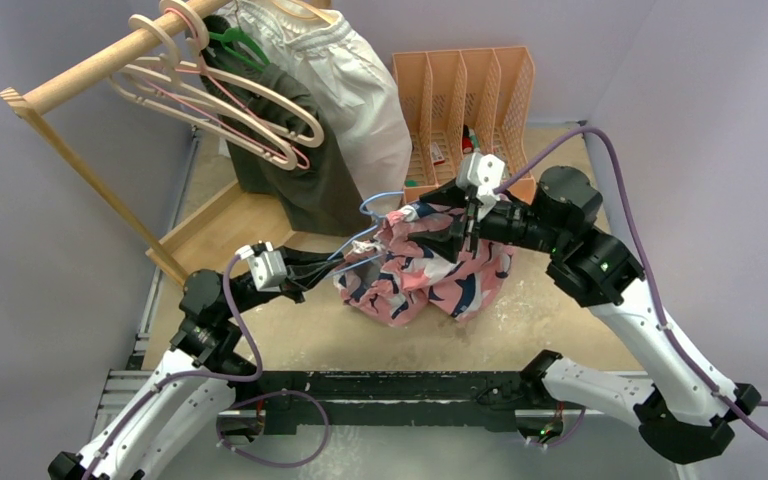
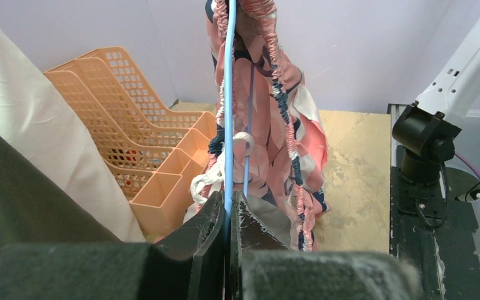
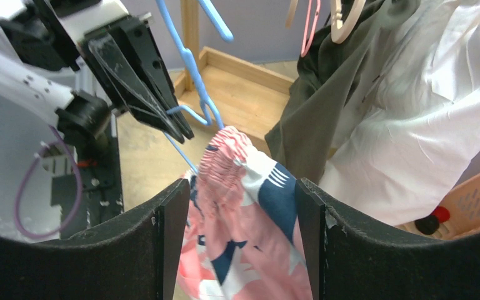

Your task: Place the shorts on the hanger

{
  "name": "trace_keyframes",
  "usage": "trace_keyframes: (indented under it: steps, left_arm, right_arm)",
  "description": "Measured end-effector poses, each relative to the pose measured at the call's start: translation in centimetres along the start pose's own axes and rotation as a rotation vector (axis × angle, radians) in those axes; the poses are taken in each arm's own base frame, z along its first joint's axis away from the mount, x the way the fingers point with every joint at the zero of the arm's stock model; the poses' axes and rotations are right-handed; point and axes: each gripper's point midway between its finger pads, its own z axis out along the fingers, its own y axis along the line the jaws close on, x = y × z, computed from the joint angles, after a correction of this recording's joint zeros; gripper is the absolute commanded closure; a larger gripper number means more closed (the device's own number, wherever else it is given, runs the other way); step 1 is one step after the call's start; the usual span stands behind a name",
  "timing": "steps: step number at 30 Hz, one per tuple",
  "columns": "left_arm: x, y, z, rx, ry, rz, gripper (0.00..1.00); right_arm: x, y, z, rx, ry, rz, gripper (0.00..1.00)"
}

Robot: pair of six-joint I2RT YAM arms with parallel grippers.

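The left gripper is on the hanger's uncovered end, so the right gripper will pinch the waistband over the hanger (image 3: 228, 147) before the left gripper takes the loose side of the waistband.
The pink shark-print shorts (image 1: 430, 265) hang bunched over the table between both arms, their lower part resting on it. The light-blue wire hanger (image 1: 373, 205) runs into their waistband. My left gripper (image 1: 305, 272) is shut on the hanger's wire (image 2: 229, 94), with the shorts (image 2: 269, 112) hanging just beyond its fingertips (image 2: 215, 209). My right gripper (image 1: 468, 225) is at the top of the shorts. In the right wrist view its jaws (image 3: 237, 187) stand wide apart with the shorts' elastic waistband (image 3: 244, 212) between them, not pinched. The hanger (image 3: 190, 62) and left gripper (image 3: 181, 128) show there too.
A wooden clothes rack (image 1: 90, 70) stands at the back left with beige hangers (image 1: 220, 100), a green hanger (image 1: 240, 42), a dark olive garment (image 1: 310, 170) and a white garment (image 1: 350, 80). An orange file organizer (image 1: 465, 90) stands behind the shorts.
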Motion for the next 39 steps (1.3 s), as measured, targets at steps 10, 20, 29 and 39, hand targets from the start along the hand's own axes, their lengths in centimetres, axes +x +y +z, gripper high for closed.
trace_keyframes:
  steps: [10, 20, 29, 39]
  left_arm:
    - [0.1, -0.6, 0.1, 0.037, 0.001, 0.001, 1.00]
    - [0.4, -0.6, 0.0, 0.037, 0.012, 0.002, 1.00]
    - [1.4, 0.1, 0.0, 0.004, 0.052, -0.016, 0.93]
    - [-1.4, 3.1, 0.5, -0.167, 0.070, -0.094, 0.38]
  right_arm:
    - [2.0, 0.2, 2.4, -0.137, 0.086, -0.099, 0.39]
    - [4.2, 1.6, 3.7, -0.274, 0.127, -0.094, 0.59]
    - [4.8, 2.2, 3.4, -0.316, 0.142, -0.102, 1.00]
    - [5.2, 2.9, 1.9, -0.285, 0.117, -0.127, 1.00]
